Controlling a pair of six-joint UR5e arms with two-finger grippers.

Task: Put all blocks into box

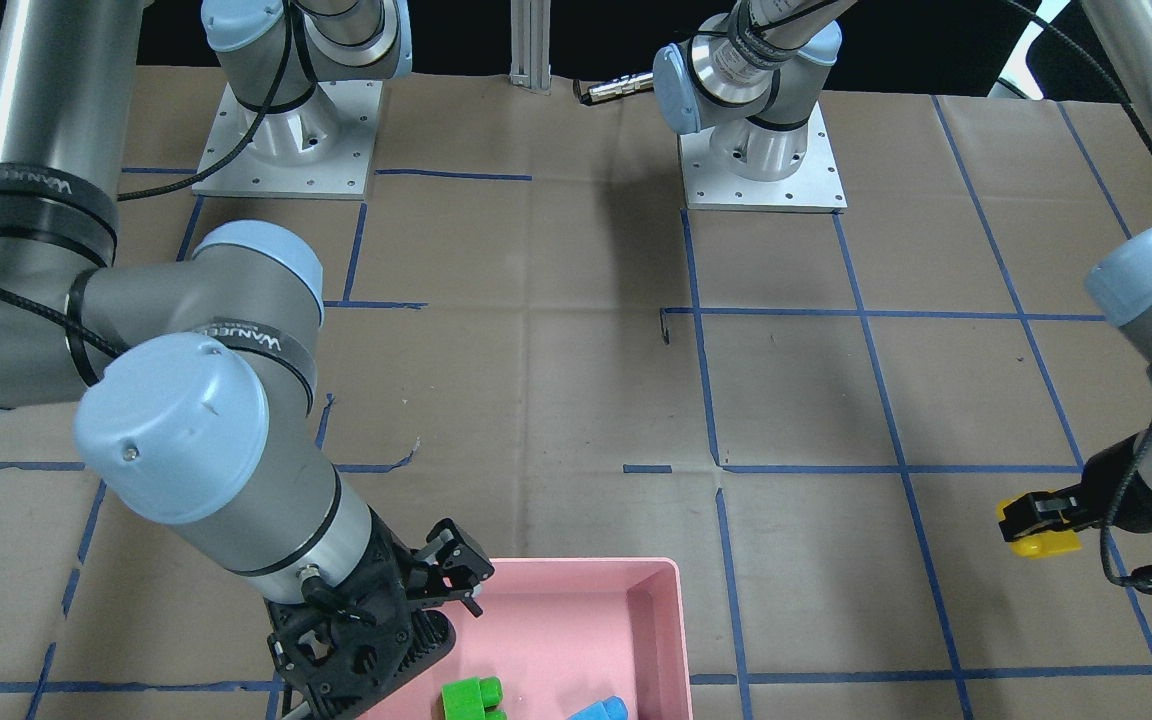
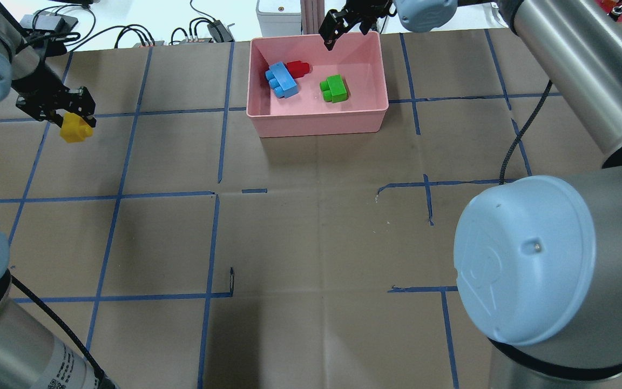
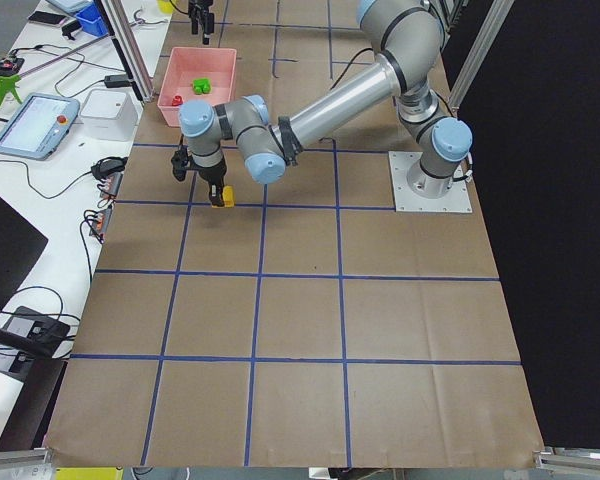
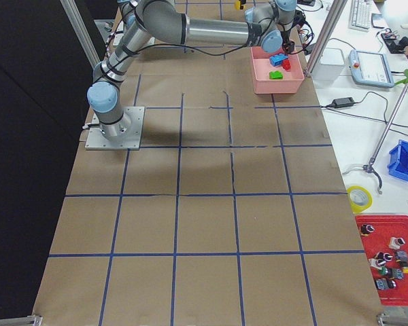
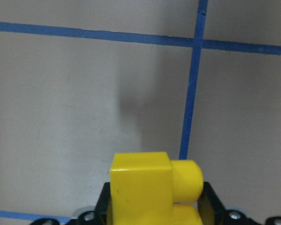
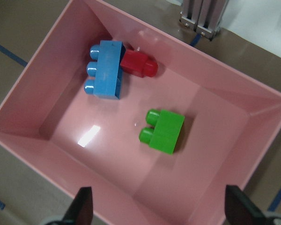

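Note:
I should release the yellow block with my left gripper in the pink box (image 1: 568, 694), in the near left corner, on my side of the blue block.
The pink box (image 2: 316, 125) stands at the far middle of the table. In it lie the green block (image 2: 334, 89), the light blue block (image 2: 282, 80) and the red block (image 2: 298, 68), the red one touching the blue one. My right gripper (image 2: 346, 35) is open and empty above the box's far rim; its wrist view looks down on the green block (image 6: 165, 132), the blue block (image 6: 105, 69) and the red block (image 6: 138, 63). My left gripper (image 2: 76, 120) is shut on the yellow block (image 2: 76, 131) and holds it above the table far left of the box. The yellow block (image 5: 145, 185) fills the bottom of the left wrist view.
Brown paper with a blue tape grid covers the table (image 2: 311, 243). Both arm bases (image 1: 761, 150) stand at the robot's side. Cables and a white device (image 2: 278, 19) lie beyond the far edge behind the box.

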